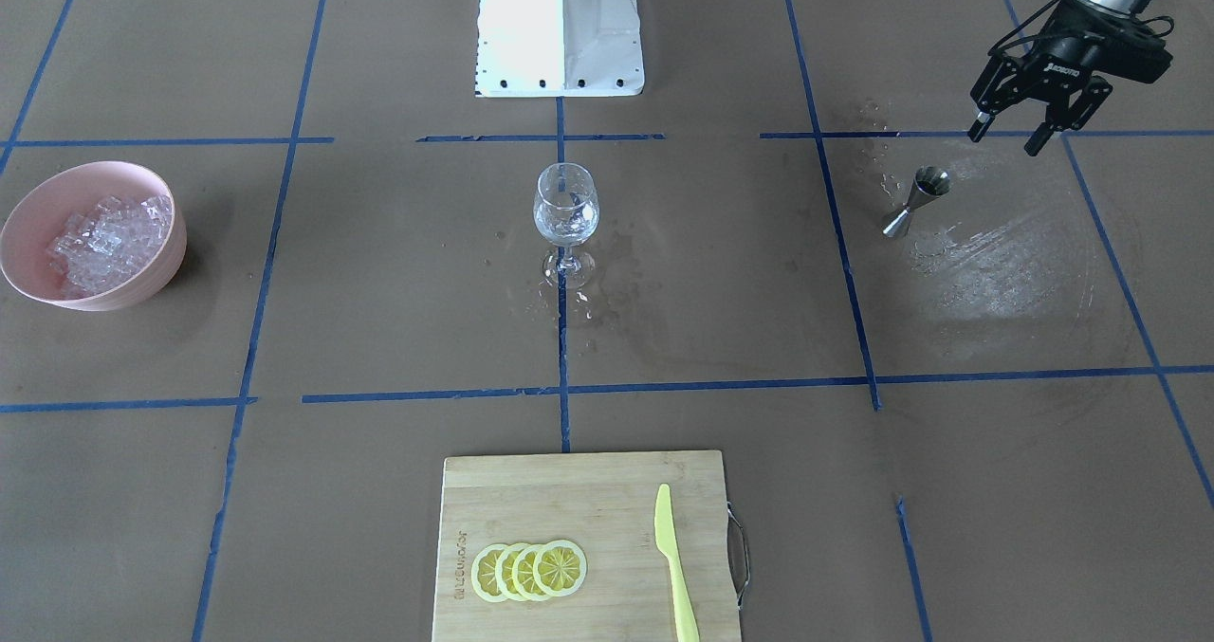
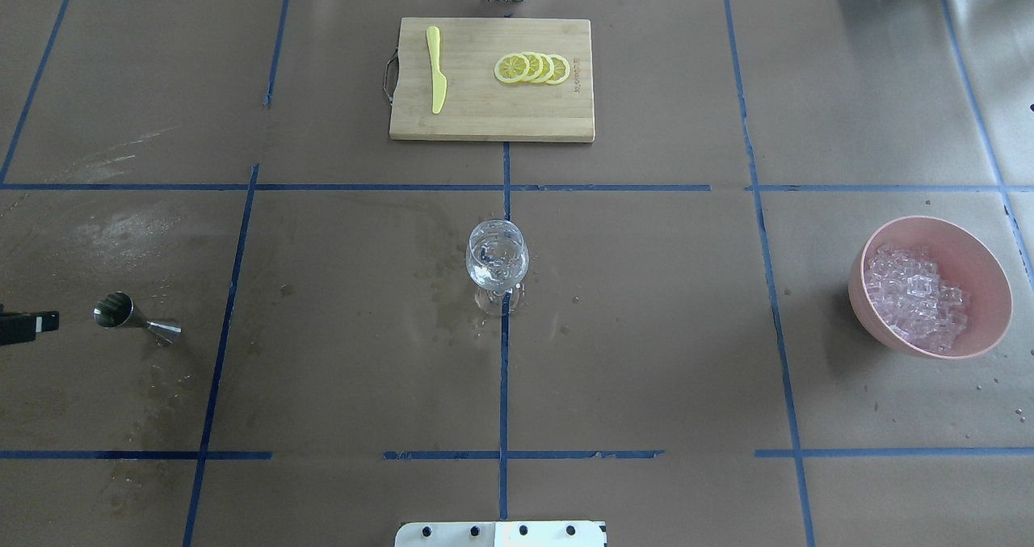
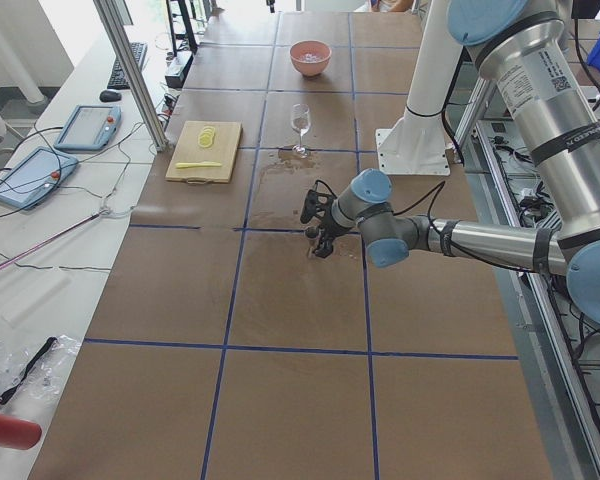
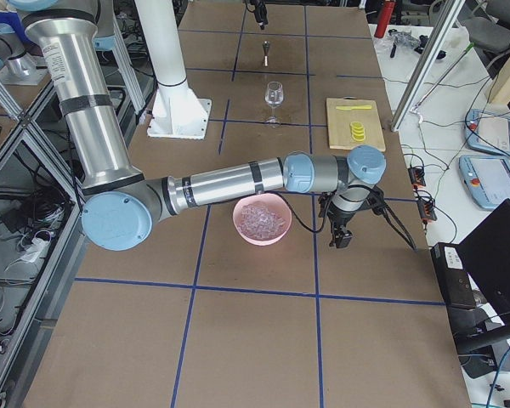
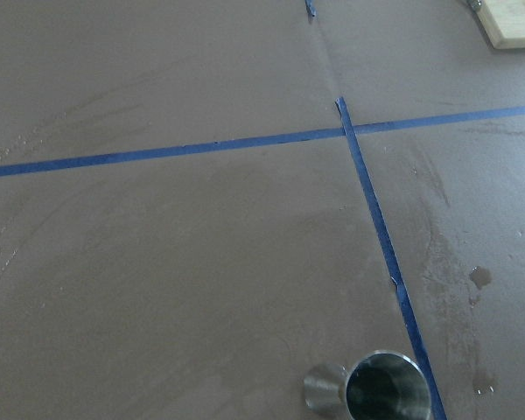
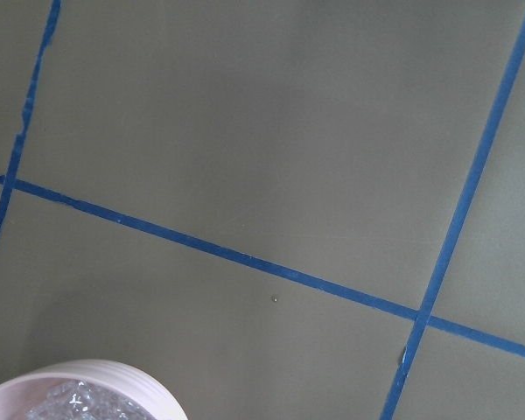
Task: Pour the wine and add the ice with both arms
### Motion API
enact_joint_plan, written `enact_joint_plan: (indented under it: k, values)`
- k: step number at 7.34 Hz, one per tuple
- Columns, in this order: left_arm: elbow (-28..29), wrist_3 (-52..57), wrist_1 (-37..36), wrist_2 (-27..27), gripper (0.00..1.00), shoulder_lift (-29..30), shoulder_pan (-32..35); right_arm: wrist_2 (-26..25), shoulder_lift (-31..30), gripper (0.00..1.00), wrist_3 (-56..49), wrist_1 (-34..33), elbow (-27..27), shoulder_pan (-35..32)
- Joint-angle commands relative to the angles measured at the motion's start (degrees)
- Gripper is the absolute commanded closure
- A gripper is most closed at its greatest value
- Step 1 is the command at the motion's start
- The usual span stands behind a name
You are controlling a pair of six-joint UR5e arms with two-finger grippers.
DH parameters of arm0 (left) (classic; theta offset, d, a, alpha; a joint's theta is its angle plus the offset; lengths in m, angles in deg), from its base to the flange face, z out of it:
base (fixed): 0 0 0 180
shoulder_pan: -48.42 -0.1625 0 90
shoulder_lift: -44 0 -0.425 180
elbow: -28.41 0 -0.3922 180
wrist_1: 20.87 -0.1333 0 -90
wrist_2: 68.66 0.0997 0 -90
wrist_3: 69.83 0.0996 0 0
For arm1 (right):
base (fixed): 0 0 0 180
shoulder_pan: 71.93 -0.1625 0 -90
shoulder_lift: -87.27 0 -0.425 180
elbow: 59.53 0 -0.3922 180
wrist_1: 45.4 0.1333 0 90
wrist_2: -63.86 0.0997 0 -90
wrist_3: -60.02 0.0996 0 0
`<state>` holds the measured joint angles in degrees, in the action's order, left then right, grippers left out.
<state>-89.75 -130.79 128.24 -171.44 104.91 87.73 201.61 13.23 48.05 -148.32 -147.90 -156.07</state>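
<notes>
The robot's left gripper needs to close on the narrow middle (image 1: pixel 910 206) (image 5: pixel 345 388) of the steel jigger, just under the jigger's wide upper cup.
The wine glass (image 1: pixel 566 210) stands upright at the table's middle with clear contents; it also shows in the overhead view (image 2: pixel 497 256). The ice (image 1: pixel 104 239) is heaped in a pink bowl (image 1: pixel 38 196), on the right in the overhead view (image 2: pixel 994 305). A steel jigger (image 1: pixel 915 203) stands on a wet patch. My left gripper (image 1: pixel 1005 139) hangs open and empty just above and outboard of the jigger. My right gripper (image 4: pixel 340 236) shows in the exterior right view, open and held high above the table, out past the bowl. The right wrist view shows the bowl's rim (image 6: pixel 87 372).
A wooden cutting board (image 1: pixel 531 490) with lemon slices (image 1: pixel 529 571) and a yellow knife (image 1: pixel 673 566) lies at the operators' edge. The white robot base (image 1: pixel 560 26) stands behind the glass. Wet marks spread around the glass and the jigger.
</notes>
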Motion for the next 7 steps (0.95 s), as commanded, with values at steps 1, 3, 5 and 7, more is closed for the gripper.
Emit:
enact_joint_plan:
  k: [1,3,5,7]
  values:
    - [0.0,-14.9,0.7,11.7,0.05,-1.6,-16.8,0.2,-0.1,0.0,-0.1,0.0,0.3,0.0]
    - [-0.2,-23.6,-2.8,24.8,0.02,-1.4,-28.7,0.2,-0.1,0.0,-0.1,0.0,0.4,-0.1]
    - [0.0,-29.0,-6.1,38.3,0.05,0.2,-33.1,0.3,-0.9,0.0,-0.2,0.0,0.1,-0.1]
    - [1.2,-32.6,-7.9,45.3,0.01,1.9,-33.6,0.4,-1.4,0.0,-0.2,0.0,0.0,-0.1]
